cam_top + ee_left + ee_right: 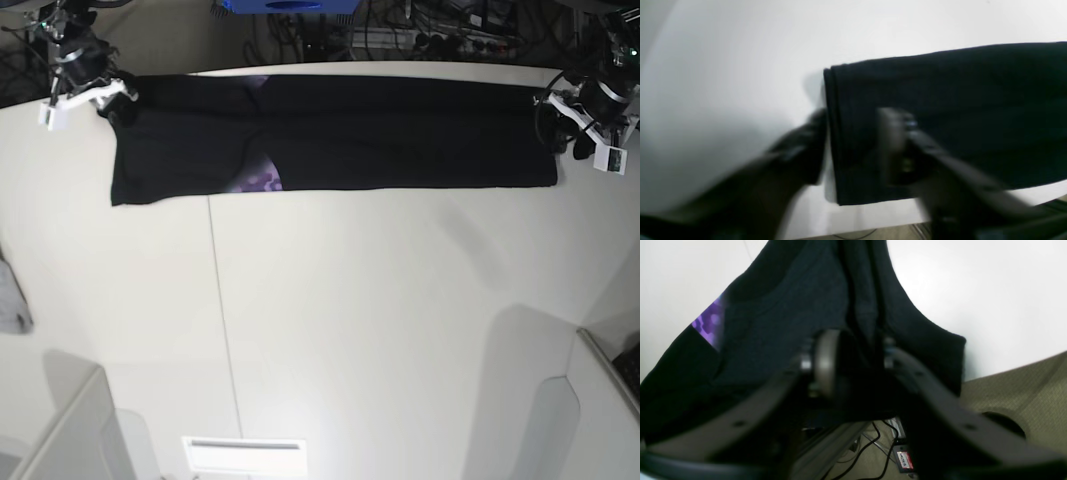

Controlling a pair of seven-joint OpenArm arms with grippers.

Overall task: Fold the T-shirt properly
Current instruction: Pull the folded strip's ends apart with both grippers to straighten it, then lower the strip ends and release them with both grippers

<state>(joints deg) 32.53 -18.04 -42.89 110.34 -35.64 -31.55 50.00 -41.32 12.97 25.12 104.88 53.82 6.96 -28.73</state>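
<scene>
The black T-shirt's folded piece rests against the edge of the table, so next my left gripper grabs its end (540, 150) and pulls it outward with my right gripper before folding.
The black T-shirt (400, 130) lies as a long folded strip across the far side of the white table (380, 320), with purple print (262, 180) showing near its left part. My right gripper (112, 103) is at the strip's left end. In the right wrist view it (857, 356) is shut on bunched black cloth (783, 306), with purple print (708, 323) at the left. My left gripper (548, 115) is at the strip's right end. In the blurred left wrist view it (853, 123) straddles the flat folded edge (940, 100), jaws apart.
A blue box (285, 5) and cables lie beyond the table's far edge. A seam (220, 330) runs down the table. Grey panels stand at the near left corner (60, 430) and near right corner (590, 420). The table edge (873, 220) is close behind the left gripper.
</scene>
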